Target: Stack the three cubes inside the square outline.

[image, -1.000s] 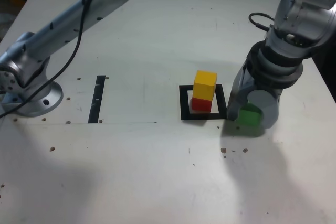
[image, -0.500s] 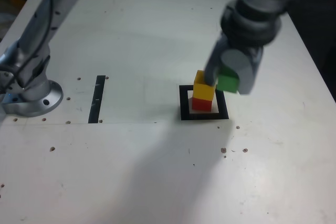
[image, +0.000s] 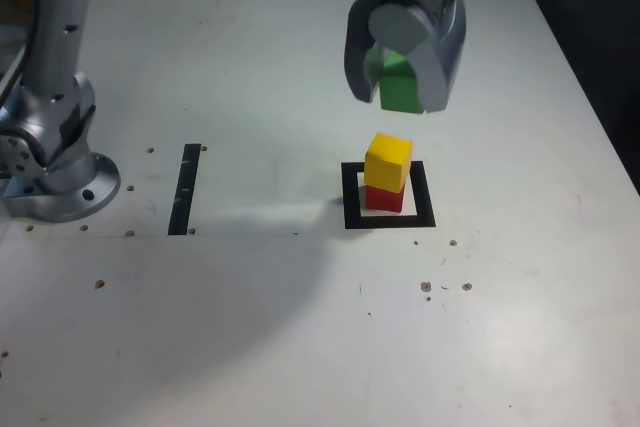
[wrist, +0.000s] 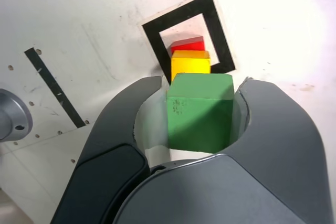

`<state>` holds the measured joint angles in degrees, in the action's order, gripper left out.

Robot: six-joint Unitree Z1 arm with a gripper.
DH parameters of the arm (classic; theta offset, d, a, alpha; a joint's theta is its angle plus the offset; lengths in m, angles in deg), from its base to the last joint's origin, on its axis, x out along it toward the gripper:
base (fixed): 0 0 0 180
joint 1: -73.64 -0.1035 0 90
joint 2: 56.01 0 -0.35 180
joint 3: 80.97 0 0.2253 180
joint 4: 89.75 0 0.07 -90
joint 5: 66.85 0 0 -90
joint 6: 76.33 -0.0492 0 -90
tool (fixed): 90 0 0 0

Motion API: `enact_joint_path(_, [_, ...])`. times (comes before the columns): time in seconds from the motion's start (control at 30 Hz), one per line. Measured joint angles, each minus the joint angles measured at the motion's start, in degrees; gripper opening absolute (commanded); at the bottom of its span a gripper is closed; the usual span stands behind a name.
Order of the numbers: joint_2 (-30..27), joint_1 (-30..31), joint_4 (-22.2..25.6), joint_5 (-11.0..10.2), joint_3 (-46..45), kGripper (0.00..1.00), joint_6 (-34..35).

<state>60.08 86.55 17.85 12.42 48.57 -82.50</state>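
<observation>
I should let go of the green cube with my gripper on top of the yellow cube (image: 389,134) (wrist: 190,67). The green cube still hangs above the stack.
A yellow cube (image: 387,161) rests on a red cube (image: 381,198) inside the black square outline (image: 351,201); the wrist view shows the same yellow cube (wrist: 190,64), red cube (wrist: 188,44) and square outline (wrist: 157,31). My gripper (image: 403,82) hangs in the air above the stack, a little behind it in the exterior view. It is shut on the green cube (image: 399,87), which fills the space between the jaws of the gripper (wrist: 199,114) in the wrist view as a green cube (wrist: 199,111). A clear gap separates the green cube from the yellow one.
A thin black strip (image: 186,188) lies on the white table (image: 250,327) toward the exterior view's left. The arm's metal base (image: 55,182) stands at the left edge. Small holes and specks dot the tabletop.
The gripper has carried the green cube up off the table from the right of the outline, leftward to a spot above the yellow-on-red stack. The stack has stayed put.
</observation>
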Motion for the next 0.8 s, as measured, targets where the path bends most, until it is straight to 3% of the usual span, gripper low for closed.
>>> enact_joint_path(0.6, [3.5, -1.7, -0.5, 4.2, -3.0, 0.23, -0.8])
enact_joint_path(0.8, [4.4, -1.7, -0.6, 4.4, -3.3, 0.23, -0.8])
